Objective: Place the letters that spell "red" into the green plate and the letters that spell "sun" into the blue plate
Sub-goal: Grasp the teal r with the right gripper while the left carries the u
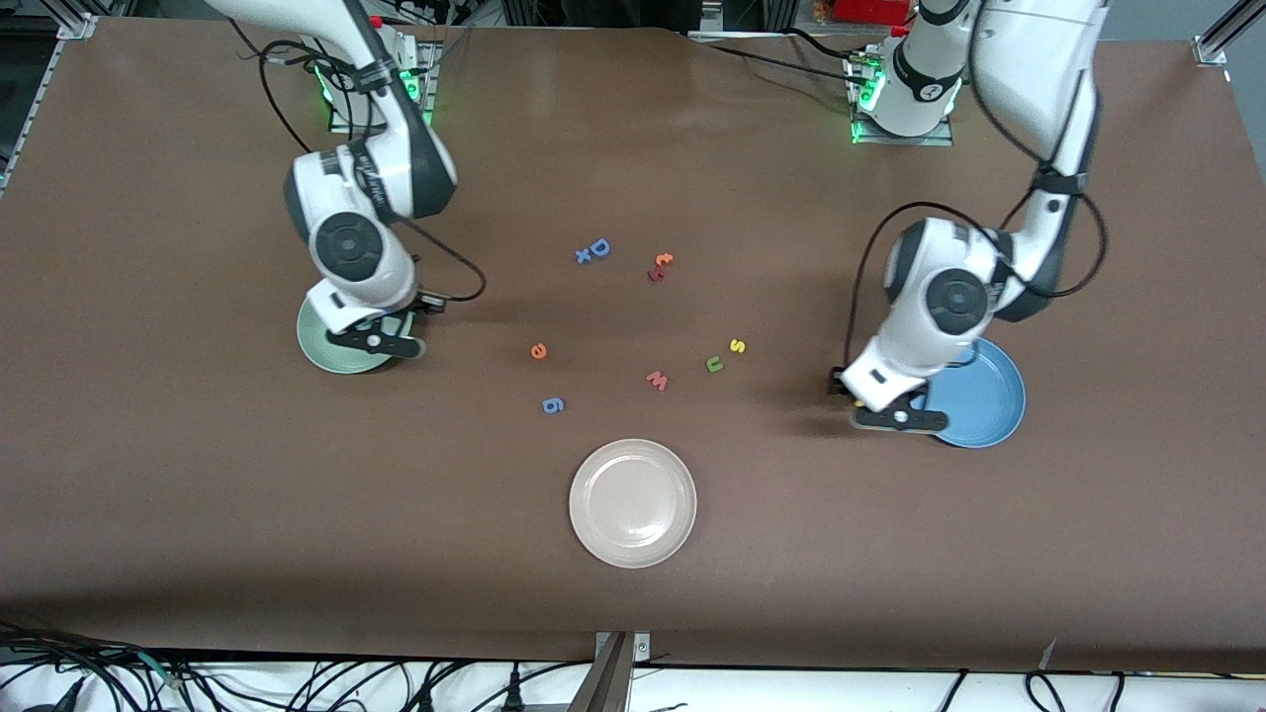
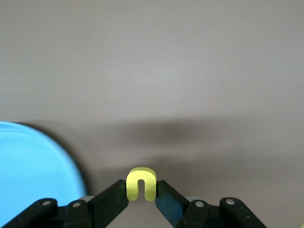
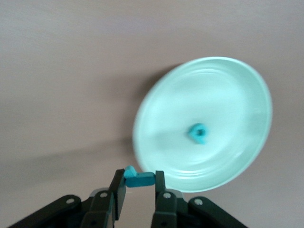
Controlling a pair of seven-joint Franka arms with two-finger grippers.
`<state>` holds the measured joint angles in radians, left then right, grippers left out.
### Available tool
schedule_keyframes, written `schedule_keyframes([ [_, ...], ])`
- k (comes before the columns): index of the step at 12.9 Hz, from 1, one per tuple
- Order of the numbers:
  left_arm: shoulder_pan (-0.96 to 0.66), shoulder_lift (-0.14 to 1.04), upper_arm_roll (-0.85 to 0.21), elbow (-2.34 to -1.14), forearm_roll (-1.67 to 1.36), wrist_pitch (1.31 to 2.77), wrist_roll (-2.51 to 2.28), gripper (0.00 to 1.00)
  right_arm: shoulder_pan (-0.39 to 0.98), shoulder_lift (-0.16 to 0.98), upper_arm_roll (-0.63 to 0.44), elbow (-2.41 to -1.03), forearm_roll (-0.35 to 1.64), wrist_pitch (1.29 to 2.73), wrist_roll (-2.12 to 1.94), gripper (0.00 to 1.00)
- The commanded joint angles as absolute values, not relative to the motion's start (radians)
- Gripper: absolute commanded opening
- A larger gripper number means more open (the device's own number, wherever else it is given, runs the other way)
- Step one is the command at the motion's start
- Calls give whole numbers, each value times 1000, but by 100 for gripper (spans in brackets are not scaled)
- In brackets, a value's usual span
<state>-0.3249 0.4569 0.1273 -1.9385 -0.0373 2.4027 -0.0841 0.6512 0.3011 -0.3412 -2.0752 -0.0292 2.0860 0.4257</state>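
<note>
My left gripper has the yellow "n". It will let it go inside the blue plate (image 1: pixel 934 392) (image 2: pixel 34 197), near the rim that faces the loose letters.
My right gripper (image 3: pixel 137 183) is shut on the teal "r" (image 3: pixel 138 178) and hangs over the edge of the green plate (image 3: pixel 223 90), at the right arm's end of the table (image 1: pixel 326 351). The teal-blue "d" (image 3: pixel 197 133) lies in the middle of that plate. My left gripper (image 2: pixel 141 192) is shut on the yellow "n" (image 2: pixel 141 183), over bare table just beside the rim of the blue plate (image 2: pixel 33 166), which stands at the left arm's end (image 1: pixel 984 400). On the table between the plates lie the orange "e" (image 1: pixel 538 350), the olive "u" (image 1: pixel 714 364) and the yellow "s" (image 1: pixel 737 345).
A cream-white plate (image 1: pixel 633 502) stands nearest the front camera, mid-table. Other loose letters lie around: pink "w" (image 1: pixel 657 380), blue "g" (image 1: pixel 553 404), blue "D" (image 1: pixel 598 247) with a small "x" beside it, and orange "t" (image 1: pixel 664 260) next to a red letter.
</note>
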Motion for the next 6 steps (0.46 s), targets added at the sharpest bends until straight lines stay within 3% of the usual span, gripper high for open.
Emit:
schedule_keyframes([
  [1,-240,413,117,-2016,-66,2404,102,23,657,258,-429,-2172,23,2097,245,13],
  [6,-146,445,117,-2031,-64,2405,328,23,562,351,-471,-2224,69,2215,17,13],
])
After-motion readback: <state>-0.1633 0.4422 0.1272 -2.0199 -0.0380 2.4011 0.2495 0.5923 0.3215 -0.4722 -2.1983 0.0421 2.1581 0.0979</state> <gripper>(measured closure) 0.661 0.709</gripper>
